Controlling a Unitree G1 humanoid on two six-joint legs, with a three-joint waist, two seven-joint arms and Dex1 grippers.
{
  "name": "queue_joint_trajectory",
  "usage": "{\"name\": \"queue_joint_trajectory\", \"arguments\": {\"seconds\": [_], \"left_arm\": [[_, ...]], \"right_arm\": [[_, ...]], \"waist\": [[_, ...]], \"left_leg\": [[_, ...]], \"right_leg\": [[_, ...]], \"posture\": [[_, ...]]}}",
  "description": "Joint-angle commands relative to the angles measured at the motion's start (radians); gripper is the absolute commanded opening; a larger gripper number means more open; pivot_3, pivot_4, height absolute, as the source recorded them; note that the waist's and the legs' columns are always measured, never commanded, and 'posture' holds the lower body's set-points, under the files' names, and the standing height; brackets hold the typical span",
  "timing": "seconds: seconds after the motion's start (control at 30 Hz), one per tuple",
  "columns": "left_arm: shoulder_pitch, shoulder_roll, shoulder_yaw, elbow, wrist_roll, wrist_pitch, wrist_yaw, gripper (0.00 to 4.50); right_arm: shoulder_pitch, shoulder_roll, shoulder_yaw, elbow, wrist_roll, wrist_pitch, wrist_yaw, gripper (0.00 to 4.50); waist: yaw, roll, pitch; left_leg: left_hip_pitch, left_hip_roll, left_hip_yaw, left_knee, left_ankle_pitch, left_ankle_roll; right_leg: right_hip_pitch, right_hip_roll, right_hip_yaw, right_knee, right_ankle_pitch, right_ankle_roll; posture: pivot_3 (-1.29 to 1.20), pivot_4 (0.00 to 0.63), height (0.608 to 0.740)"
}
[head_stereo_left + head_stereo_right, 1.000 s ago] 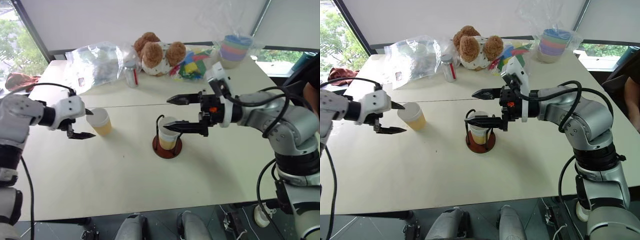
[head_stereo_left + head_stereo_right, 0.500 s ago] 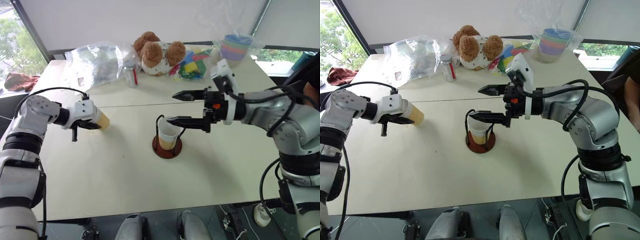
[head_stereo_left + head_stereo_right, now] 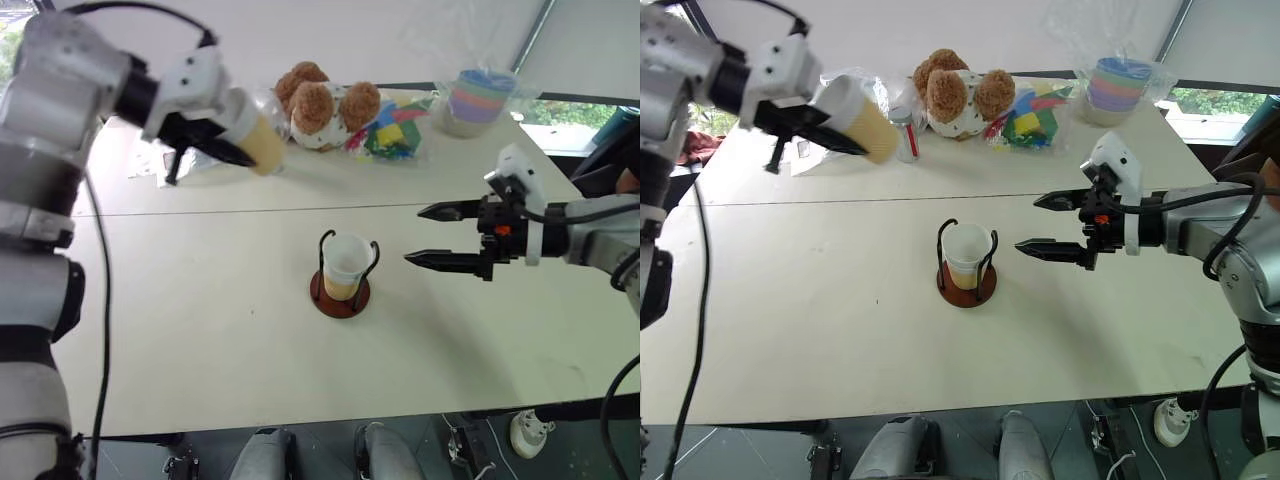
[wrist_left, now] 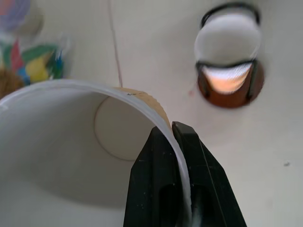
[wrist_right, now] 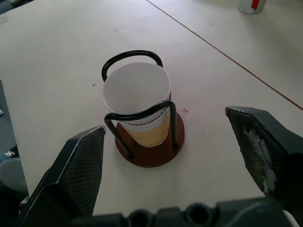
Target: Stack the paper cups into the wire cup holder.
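Observation:
Next, I let go of the paper cup in my left gripper, now tilted high in the air, inside the upright paper cup [image 3: 349,257] [image 4: 228,41] that stands in the wire cup holder.
My left gripper [image 3: 236,154] is raised high at the left, shut on the rim of a paper cup [image 3: 258,140] that lies tilted on its side in the air. In the left wrist view the two black fingers [image 4: 161,179] pinch the cup's white rim [image 4: 71,90]. The wire cup holder [image 3: 340,297], a dark red disc with black loops, stands mid-table with another paper cup [image 3: 346,262] upright inside it. My right gripper [image 3: 430,236] hovers open to the right of the holder, apart from it, with nothing between its fingers [image 5: 80,165].
Along the table's far edge lie a teddy bear [image 3: 320,100], coloured blocks [image 3: 395,130], a plastic-wrapped stack of pastel bowls [image 3: 475,98], a small can [image 3: 908,135] and a clear plastic bag [image 3: 845,85]. A seam [image 3: 200,212] runs across the table.
My left gripper closed on the cup that stood at the left and lifted it up and to the right. My right gripper drew back to the right from the holder, still open.

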Motion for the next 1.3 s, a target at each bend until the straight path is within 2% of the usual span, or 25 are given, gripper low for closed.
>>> {"name": "queue_joint_trajectory", "arguments": {"seconds": [0.03, 0.3, 0.53, 0.8, 0.9, 1.07, 1.2, 1.3], "left_arm": [[-0.079, -0.057, -0.148, 0.058, -0.126, -0.044, -0.004, 0.07], [-0.124, -0.195, -0.362, 0.141, -0.27, -0.128, -0.004, 0.07], [-0.123, -0.188, -0.499, 0.106, -0.344, -0.174, -0.004, 0.07], [-0.132, -0.206, -0.605, 0.133, -0.325, -0.27, -0.004, 0.07], [-0.136, -0.219, -0.606, 0.154, -0.331, -0.28, -0.004, 0.88], [-0.141, -0.255, -0.573, 0.203, -0.317, -0.296, -0.004, 3.29], [-0.172, -0.276, -0.499, 0.26, -0.312, -0.295, -0.004, 3.29], [-0.204, -0.264, -0.397, 0.309, -0.315, -0.246, -0.004, 3.29]], "right_arm": [[0.055, -0.016, -0.101, -0.099, 0.047, 0.028, -0.029, 4.44], [0.213, 0.05, -0.25, -0.307, 0.207, 0.154, -0.201, 4.44], [0.273, 0.076, -0.298, -0.366, 0.278, 0.176, -0.319, 4.44], [0.297, 0.069, -0.298, -0.365, 0.304, 0.153, -0.361, 4.44], [0.295, 0.069, -0.287, -0.362, 0.304, 0.144, -0.371, 4.44], [0.299, 0.07, -0.277, -0.353, 0.3, 0.127, -0.374, 4.44], [0.307, 0.082, -0.265, -0.342, 0.296, 0.116, -0.373, 4.44], [0.319, 0.093, -0.242, -0.322, 0.278, 0.095, -0.365, 4.44]], "waist": [[0.001, 0.0, 0.0], [0.002, 0.0, 0.001], [0.003, 0.0, 0.001], [0.004, 0.0, 0.001], [0.004, 0.0, 0.001], [0.004, 0.0, 0.001], [0.004, -0.001, 0.001], [0.003, -0.001, 0.001]], "left_leg": [[0.0, 0.0, 0.0, 0.0, 0.0, 0.0], [0.0, 0.001, -0.001, 0.0, 0.0, 0.0], [-0.001, 0.0, -0.001, 0.003, 0.0, 0.0], [-0.001, 0.0, -0.002, 0.006, 0.0, 0.001], [-0.001, 0.0, -0.002, 0.007, -0.001, 0.001], [-0.001, 0.0, -0.002, 0.008, -0.001, 0.002], [-0.001, 0.0, -0.002, 0.009, -0.001, 0.002], [-0.001, 0.0, -0.002, 0.009, -0.002, 0.003]], "right_leg": [[0.0, 0.0, 0.0, 0.0, 0.0, 0.0], [0.0, 0.001, 0.0, 0.0, 0.0, 0.001], [0.0, 0.0, 0.001, 0.0, 0.0, 0.001], [0.001, 0.0, 0.001, 0.0, 0.0, 0.001], [0.002, 0.0, 0.001, 0.0, 0.0, 0.001], [0.002, 0.0, 0.001, 0.0, 0.0, 0.001], [0.002, 0.0, 0.0, 0.0, 0.0, 0.001], [0.002, 0.001, 0.0, 0.0, 0.0, 0.001]], "posture": [[0.0, 0.15, 0.74], [0.0, 0.15, 0.74], [0.0, 0.15, 0.74], [0.0, 0.15, 0.74], [0.0, 0.15, 0.74], [0.0, 0.15, 0.74], [0.0, 0.15, 0.74], [0.0, 0.15, 0.74]]}}
